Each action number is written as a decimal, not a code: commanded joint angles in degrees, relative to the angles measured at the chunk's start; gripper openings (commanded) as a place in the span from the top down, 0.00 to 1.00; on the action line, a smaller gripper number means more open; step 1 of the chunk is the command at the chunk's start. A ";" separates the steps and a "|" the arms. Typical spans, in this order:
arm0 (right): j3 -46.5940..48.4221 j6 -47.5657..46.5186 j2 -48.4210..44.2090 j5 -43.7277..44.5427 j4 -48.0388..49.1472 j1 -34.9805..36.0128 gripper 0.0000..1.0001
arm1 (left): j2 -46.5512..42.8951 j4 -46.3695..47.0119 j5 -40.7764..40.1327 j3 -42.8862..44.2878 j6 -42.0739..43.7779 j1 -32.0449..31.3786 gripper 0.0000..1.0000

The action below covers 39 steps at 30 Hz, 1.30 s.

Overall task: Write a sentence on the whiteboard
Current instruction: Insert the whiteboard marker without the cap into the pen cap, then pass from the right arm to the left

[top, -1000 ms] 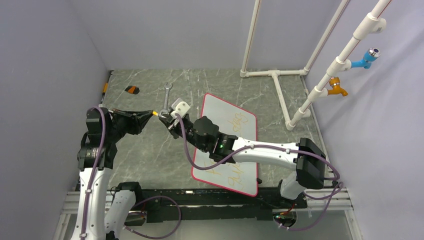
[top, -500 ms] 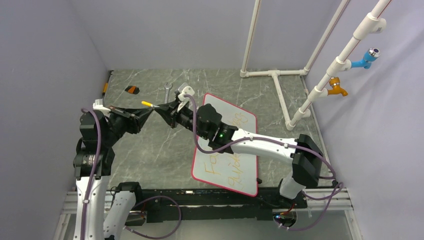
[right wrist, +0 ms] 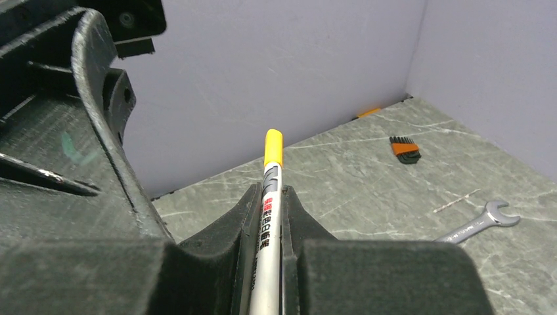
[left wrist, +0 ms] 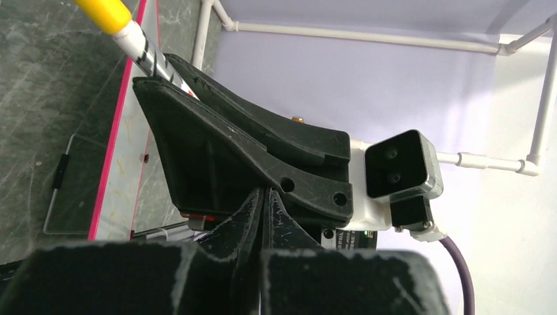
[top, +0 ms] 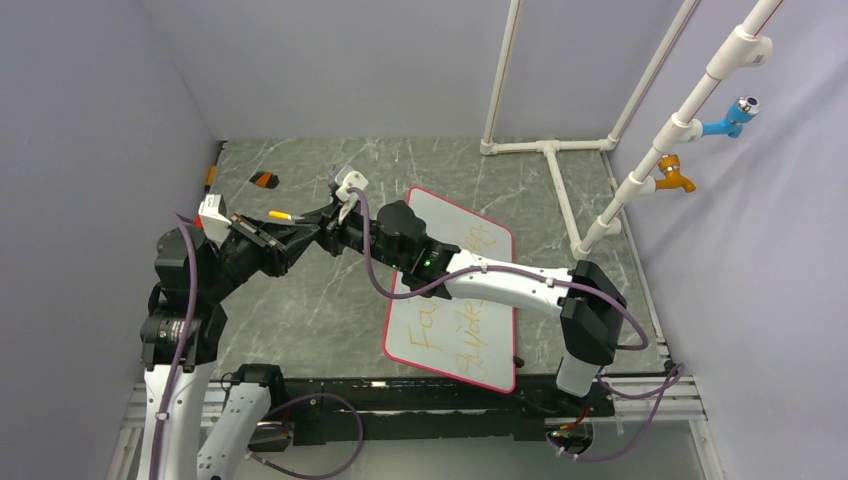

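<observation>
My left gripper's shut fingers are beside the marker, close to the side of my right gripper; they should open, shift and take the marker (left wrist: 133,41) near its yellow cap.
The whiteboard (top: 480,275), white with a red rim, lies flat right of centre. The sentence (top: 445,340) is in yellow-orange letters on its near part, partly under my right arm. The board's rim also shows in the left wrist view (left wrist: 117,125). My right gripper (top: 318,218) is left of the board, above the table. It is shut on a white marker with a yellow cap (top: 280,215), which sticks out to the left. The right wrist view (right wrist: 269,200) shows the marker (right wrist: 270,167) between the pads. My left gripper (top: 303,236) is shut and empty, its tips (left wrist: 263,197) close to the right gripper.
A wrench (right wrist: 476,223) and a small orange and black tool (top: 264,180) lie on the dark marbled table behind the grippers. A white pipe frame (top: 550,150) stands at the back right. Purple walls close in the left, back and right.
My right arm has reached further left with the marker, uncovering more of the board. My left wrist has lifted and turned, and its tips stay close to the right gripper.
</observation>
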 commanded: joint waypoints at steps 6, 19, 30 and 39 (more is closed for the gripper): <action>-1.38 -1.31 -3.84 0.55 1.58 -0.30 1.00 | -1.94 -1.73 -6.74 5.37 2.68 -0.04 0.27; -10.34 -3.69 -13.67 1.25 2.77 -0.67 1.00 | -2.54 -11.72 -18.72 10.68 5.91 -0.03 0.12; -11.61 -4.36 -15.92 -1.75 3.34 -0.66 1.00 | -1.99 -4.32 -11.60 2.88 1.36 -0.07 0.19; -10.84 -4.68 -15.02 -5.00 3.80 -0.57 1.00 | -0.30 -0.69 -8.16 0.17 -0.70 -0.02 0.33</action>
